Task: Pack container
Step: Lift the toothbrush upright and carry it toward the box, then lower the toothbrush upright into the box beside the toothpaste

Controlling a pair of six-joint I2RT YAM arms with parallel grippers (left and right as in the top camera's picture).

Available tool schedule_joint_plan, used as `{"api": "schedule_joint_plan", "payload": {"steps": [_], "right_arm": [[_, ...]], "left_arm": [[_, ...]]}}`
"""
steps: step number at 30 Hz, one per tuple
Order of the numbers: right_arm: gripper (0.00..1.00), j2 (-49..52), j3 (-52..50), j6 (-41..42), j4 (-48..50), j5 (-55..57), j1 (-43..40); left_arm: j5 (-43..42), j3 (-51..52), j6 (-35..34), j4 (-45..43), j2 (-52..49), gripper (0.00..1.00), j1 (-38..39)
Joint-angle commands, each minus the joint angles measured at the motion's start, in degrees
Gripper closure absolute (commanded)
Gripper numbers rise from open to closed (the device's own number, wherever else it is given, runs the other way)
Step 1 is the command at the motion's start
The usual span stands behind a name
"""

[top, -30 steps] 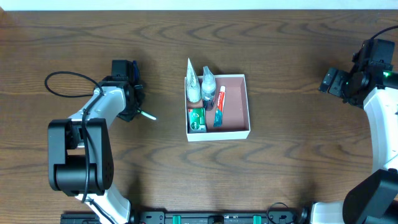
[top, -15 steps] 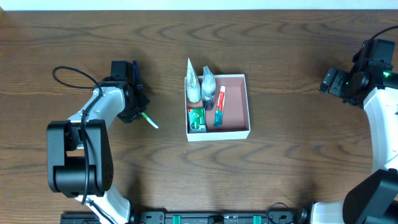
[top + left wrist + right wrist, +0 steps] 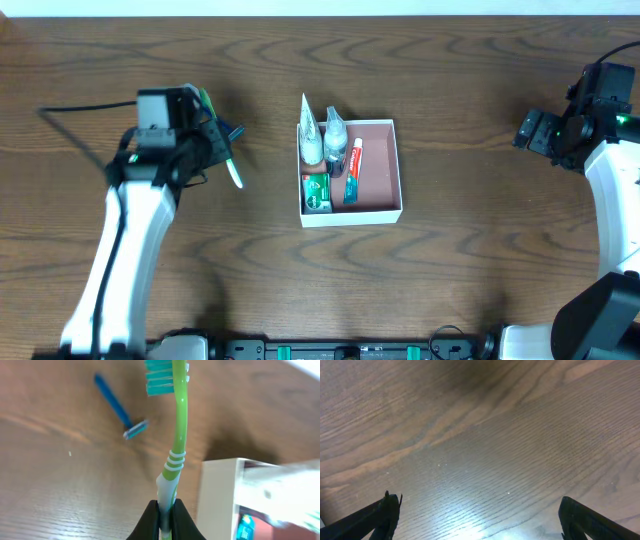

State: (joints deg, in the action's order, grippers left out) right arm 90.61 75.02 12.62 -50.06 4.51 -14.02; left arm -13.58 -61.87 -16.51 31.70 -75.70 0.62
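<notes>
The green-and-white toothbrush, now held above the table beside the container, will be let go by my left gripper on the container's bare bottom beside the toothpaste tube [image 3: 372, 176].
The container [image 3: 399, 168], a white-walled square box with a pinkish inside, stands mid-table; its corner [image 3: 218, 495] shows in the left wrist view. Inside lie two white bottles [image 3: 312, 138], a toothpaste tube [image 3: 352, 170] and a green soap box [image 3: 317, 191]. My left gripper [image 3: 214, 146] [image 3: 166, 510] hangs left of the container, shut on the handle of a green-and-white toothbrush [image 3: 233, 173] [image 3: 178, 425] held above the table. A blue razor [image 3: 116, 401] [image 3: 234, 130] lies on the wood near it. My right gripper [image 3: 530, 130] [image 3: 480, 508] stands open at the far right, nothing between its fingers.
The right half of the container's floor [image 3: 380, 160] is bare. A black cable [image 3: 75, 108] trails left of the left arm. Brown wood table [image 3: 450, 280] surrounds everything; a white strip runs along the far edge.
My left arm has risen and swung round, lifting the toothbrush off the table and carrying it slightly up the picture. The right arm has not moved.
</notes>
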Motion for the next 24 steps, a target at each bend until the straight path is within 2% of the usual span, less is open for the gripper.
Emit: {"api": "schedule_joint_plan", "payload": {"steps": [1, 6, 12, 19, 24], "right_arm": [[0.01, 0.44, -0.04, 0.63, -0.04, 0.17, -0.26], [0.01, 0.44, -0.04, 0.63, -0.04, 0.17, -0.26], [0.01, 0.44, -0.04, 0.63, -0.04, 0.17, -0.26], [0.01, 0.44, -0.04, 0.63, -0.04, 0.2, -0.26], [0.01, 0.44, -0.04, 0.63, -0.04, 0.17, -0.26]], "left_arm": [[-0.57, -1.01, 4.48, 0.63, 5.62, 0.94, 2.25], [-0.57, -1.01, 4.46, -0.48, 10.91, 0.94, 10.4], [0.2, -1.01, 4.22, -7.93, 10.16, 0.94, 24.06], [13.2, -1.01, 0.81, -16.96, 2.82, 0.94, 37.42], [22.38, -1.01, 0.76, -20.57, -4.7, 0.94, 43.32]]}}
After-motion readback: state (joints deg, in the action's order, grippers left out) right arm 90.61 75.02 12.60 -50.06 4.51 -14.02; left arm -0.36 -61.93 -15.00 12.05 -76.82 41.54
